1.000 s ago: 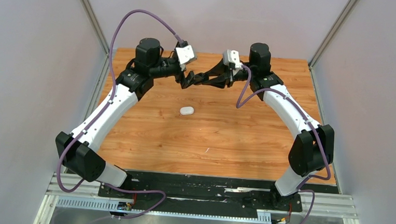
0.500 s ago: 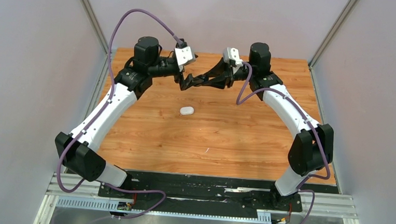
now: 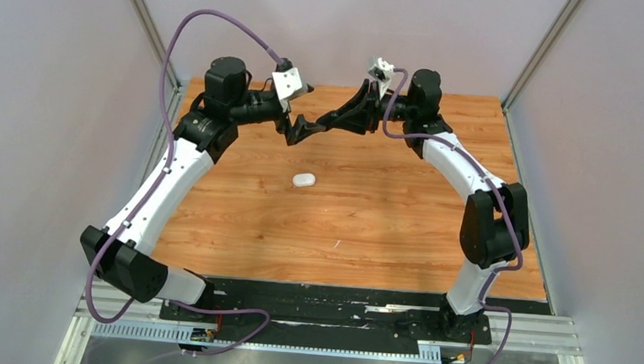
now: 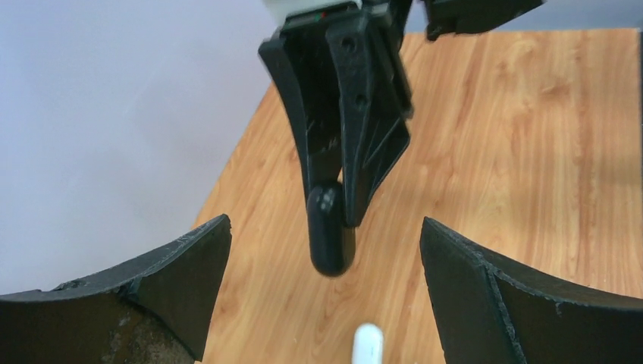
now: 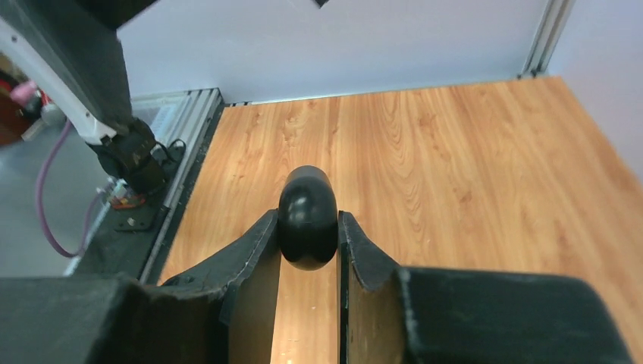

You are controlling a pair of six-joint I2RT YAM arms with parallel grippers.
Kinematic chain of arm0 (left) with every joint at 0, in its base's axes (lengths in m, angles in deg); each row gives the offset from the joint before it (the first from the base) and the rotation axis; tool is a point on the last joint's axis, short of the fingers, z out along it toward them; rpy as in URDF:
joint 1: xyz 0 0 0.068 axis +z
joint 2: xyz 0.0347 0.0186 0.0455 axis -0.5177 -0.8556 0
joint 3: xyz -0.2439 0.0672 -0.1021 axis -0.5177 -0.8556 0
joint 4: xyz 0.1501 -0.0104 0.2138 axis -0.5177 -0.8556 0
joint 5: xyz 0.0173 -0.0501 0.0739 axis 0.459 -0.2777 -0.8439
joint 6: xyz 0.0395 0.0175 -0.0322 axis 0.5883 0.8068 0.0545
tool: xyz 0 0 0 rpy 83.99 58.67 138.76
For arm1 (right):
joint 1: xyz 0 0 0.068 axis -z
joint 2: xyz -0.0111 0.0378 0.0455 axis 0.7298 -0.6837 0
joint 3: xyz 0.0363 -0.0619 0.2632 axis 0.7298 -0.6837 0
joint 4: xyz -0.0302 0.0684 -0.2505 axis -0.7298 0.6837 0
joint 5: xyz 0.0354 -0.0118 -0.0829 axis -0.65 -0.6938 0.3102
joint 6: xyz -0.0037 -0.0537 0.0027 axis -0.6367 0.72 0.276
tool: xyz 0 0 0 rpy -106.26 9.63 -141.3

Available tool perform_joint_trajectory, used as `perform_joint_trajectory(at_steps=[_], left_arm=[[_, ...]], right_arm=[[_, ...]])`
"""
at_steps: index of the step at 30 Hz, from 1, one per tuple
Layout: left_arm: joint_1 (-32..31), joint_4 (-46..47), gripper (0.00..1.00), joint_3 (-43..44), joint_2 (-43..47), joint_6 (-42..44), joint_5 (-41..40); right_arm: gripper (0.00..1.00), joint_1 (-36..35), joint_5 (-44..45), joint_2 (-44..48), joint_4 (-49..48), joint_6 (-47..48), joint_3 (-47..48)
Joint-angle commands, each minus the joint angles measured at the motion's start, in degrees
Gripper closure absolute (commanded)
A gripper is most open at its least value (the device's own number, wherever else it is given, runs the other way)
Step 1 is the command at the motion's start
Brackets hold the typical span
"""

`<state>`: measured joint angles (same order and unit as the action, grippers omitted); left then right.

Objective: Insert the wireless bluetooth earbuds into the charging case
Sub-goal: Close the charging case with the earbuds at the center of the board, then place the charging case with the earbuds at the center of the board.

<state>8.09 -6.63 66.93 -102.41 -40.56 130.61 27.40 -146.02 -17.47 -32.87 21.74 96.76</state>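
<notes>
Next, my right gripper sets the black oval charging case, now in the air above the table, down on the wooden table (image 3: 342, 181), next to the white oval case.
My right gripper (image 5: 307, 220) is shut on a closed black oval charging case (image 5: 307, 216) and holds it in the air above the far part of the table. My left gripper (image 4: 324, 231) is open and faces it, its jaws wide on either side of the black case (image 4: 331, 231) without touching it. From above, the two grippers meet tip to tip, the left (image 3: 296, 134) and the right (image 3: 320, 124). A closed white oval case (image 3: 303, 180) lies on the wood below; it also shows in the left wrist view (image 4: 368, 345). No earbuds are in view.
The wooden table (image 3: 383, 228) is boxed in by grey walls, with metal posts at the back corners (image 3: 147, 24). A black base rail (image 3: 328, 305) runs along the near edge.
Both grippers have risen and drifted a little to the far left, still tip to tip. The left arm has swung outward to the left. The white case has not moved.
</notes>
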Motion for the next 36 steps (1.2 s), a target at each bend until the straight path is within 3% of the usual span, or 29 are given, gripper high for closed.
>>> perform_joint_trajectory(at_steps=[1, 3, 7, 12, 22, 27, 30, 31, 32, 36], left_arm=[[0.3, 1.6, 0.0, -3.1, 0.5, -4.3, -15.1], [0.3, -0.6, 0.0, -3.9, 0.1, -4.3, -19.3], [0.4, -6.1, 0.0, -3.9, -2.1, -8.3, -27.7], [1.7, -10.0, 0.0, -6.4, -3.4, -15.0, -33.9], [4.2, -12.1, 0.0, -11.6, -4.9, -19.1, -37.2], [4.4, -11.5, 0.0, -12.8, -5.6, -19.9, -37.0], [4.6, -11.9, 0.0, -12.1, -8.0, -20.3, -36.1], [4.7, -12.2, 0.0, -11.4, -8.7, -20.4, -35.8], [4.8, -12.2, 0.0, -11.1, -9.2, -20.5, -35.7], [5.6, -12.1, 0.0, -9.4, -11.0, -21.5, -36.9]], right_arm=[[1.0, 3.0, 7.3, -2.2, 4.7, -15.0, -0.3], [1.0, 4.3, 14.0, -2.7, 11.9, -16.9, -2.8], [1.0, 6.4, 19.5, -5.6, 13.8, -25.5, -10.6], [1.0, 5.8, 22.3, -10.5, 18.2, -25.1, -9.7], [1.0, 3.0, 25.3, -16.5, 23.6, -24.3, -11.1], [0.88, 2.8, 27.9, -18.2, 24.7, -24.3, -11.5], [0.47, 2.9, 28.9, -19.4, 25.8, -21.2, -9.8], [0.13, 3.1, 28.7, -19.1, 26.6, -20.4, -9.0], [0.02, 3.4, 27.8, -18.5, 27.3, -19.3, -8.4], [0.0, 6.3, 24.2, -14.1, 33.3, -14.7, -5.8]])
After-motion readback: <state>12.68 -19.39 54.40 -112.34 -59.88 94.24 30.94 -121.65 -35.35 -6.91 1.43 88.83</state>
